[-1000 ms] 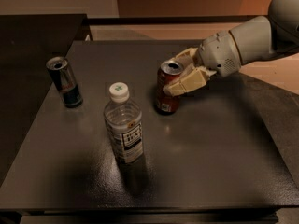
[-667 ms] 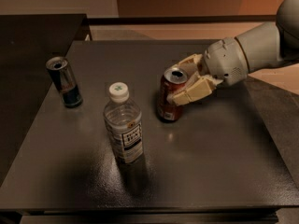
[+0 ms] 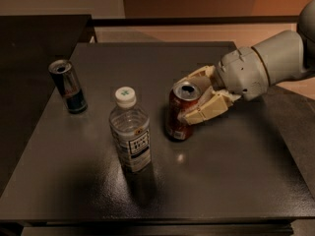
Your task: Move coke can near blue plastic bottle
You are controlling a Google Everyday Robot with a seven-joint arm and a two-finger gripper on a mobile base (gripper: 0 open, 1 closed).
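Observation:
Next, my gripper puts the coke can down upright on the dark table [image 3: 169, 152] and lets go of it there, close against the right side of the plastic bottle.
The red coke can [image 3: 178, 113] with a silver top stands upright on the dark table [image 3: 231, 171], just right of the middle. My gripper [image 3: 193, 98] comes in from the right and is shut on the can, one cream finger [image 3: 204, 113] on its near side and one behind its top. The plastic bottle [image 3: 130, 132], clear with a white cap and a label, stands upright a short way left of the can, with a small gap between them.
A slim blue-and-silver energy drink can [image 3: 68, 86] stands at the table's left side. A second dark table [image 3: 29, 43] adjoins at the far left. The arm [image 3: 268, 63] reaches over the table's right edge.
My gripper has carried the coke can slightly toward the table's near edge. The bottle and the energy drink can have not moved.

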